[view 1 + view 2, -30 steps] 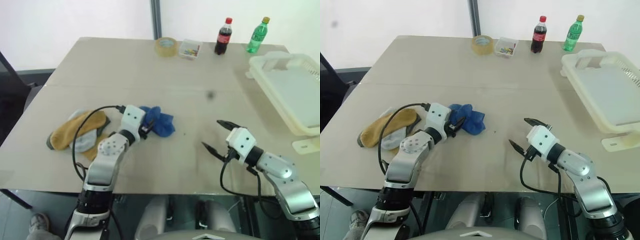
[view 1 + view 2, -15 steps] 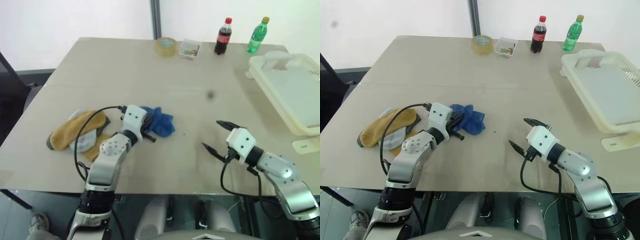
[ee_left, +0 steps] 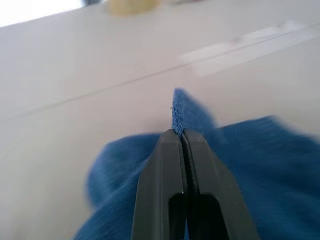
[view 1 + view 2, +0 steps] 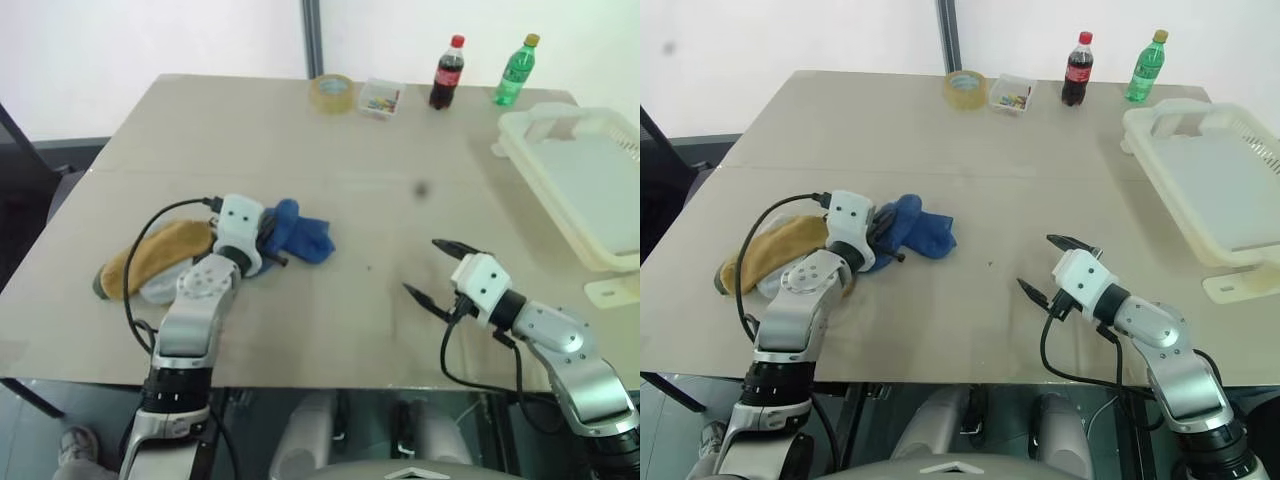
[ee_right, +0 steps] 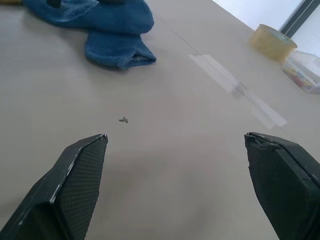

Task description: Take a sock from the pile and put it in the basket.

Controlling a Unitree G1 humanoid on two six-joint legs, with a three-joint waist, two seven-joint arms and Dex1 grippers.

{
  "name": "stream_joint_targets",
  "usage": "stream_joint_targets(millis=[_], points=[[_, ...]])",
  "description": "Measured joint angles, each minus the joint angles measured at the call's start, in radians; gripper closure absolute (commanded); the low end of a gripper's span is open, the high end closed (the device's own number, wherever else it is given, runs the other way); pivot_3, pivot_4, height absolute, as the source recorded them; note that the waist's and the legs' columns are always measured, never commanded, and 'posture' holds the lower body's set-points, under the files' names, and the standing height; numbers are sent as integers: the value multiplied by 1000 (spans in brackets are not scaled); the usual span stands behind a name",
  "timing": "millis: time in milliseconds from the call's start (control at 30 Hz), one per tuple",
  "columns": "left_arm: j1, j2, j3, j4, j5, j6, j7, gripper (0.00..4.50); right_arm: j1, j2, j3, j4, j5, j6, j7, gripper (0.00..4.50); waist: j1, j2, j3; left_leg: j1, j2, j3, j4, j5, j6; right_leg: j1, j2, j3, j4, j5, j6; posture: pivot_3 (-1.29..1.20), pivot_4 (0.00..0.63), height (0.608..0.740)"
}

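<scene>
Next, I release the royal-blue sock on the bare table (image 4: 405, 277) with my left gripper, by my right gripper's open fingertips.
The royal-blue sock (image 4: 298, 236) lies on the table left of centre, at the right edge of the pile (image 4: 155, 262) of mustard-yellow and grey socks. My left gripper (image 4: 268, 246) is shut on a fold of the sock; in the left wrist view the two black fingers (image 3: 182, 165) pinch blue cloth (image 3: 178, 111) between them. My right gripper (image 4: 434, 268) hangs open over bare table at front right, nothing between its fingers. The cream-white basket (image 4: 575, 170) stands at the far right edge.
At the back of the table stand a tape roll (image 4: 331, 93), a small clear box of coloured bits (image 4: 379, 99), a cola bottle (image 4: 447, 72) and a green bottle (image 4: 514, 69). A dark chair (image 4: 20, 170) is off the table's left side.
My left gripper has closed on the blue sock and risen a little, drawing the sock slightly leftward. The right arm has kept still.
</scene>
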Motion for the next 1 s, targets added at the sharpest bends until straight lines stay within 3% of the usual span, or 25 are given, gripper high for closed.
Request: stream_joint_targets(millis=[200,667,800,1000], points=[[53,-11,-104,-133,-60,75,-81,4444,1,2,-2,0,1,1,-5,0,-2,0,0,0,0,0,0,0,0,0,0,0,0,0,0,0,150,740],[86,36,-117,-216,-223,233,-217,4444,54,0,-19,-32,3,13,-33,0,0,0,0,0,0,0,0,0,0,0,0,0,0,-2,3,0,150,740],[40,-8,-138,-181,-272,234,-264,4444,75,-16,-42,-40,9,28,-30,0,3,0,0,0,0,0,1,0,0,0,0,0,0,-2,3,0,150,740],[-107,-134,-249,46,-247,142,-311,4444,123,-81,-116,-72,92,76,34,0,6,0,0,0,0,0,2,0,0,1,0,-1,0,-2,3,0,150,740]])
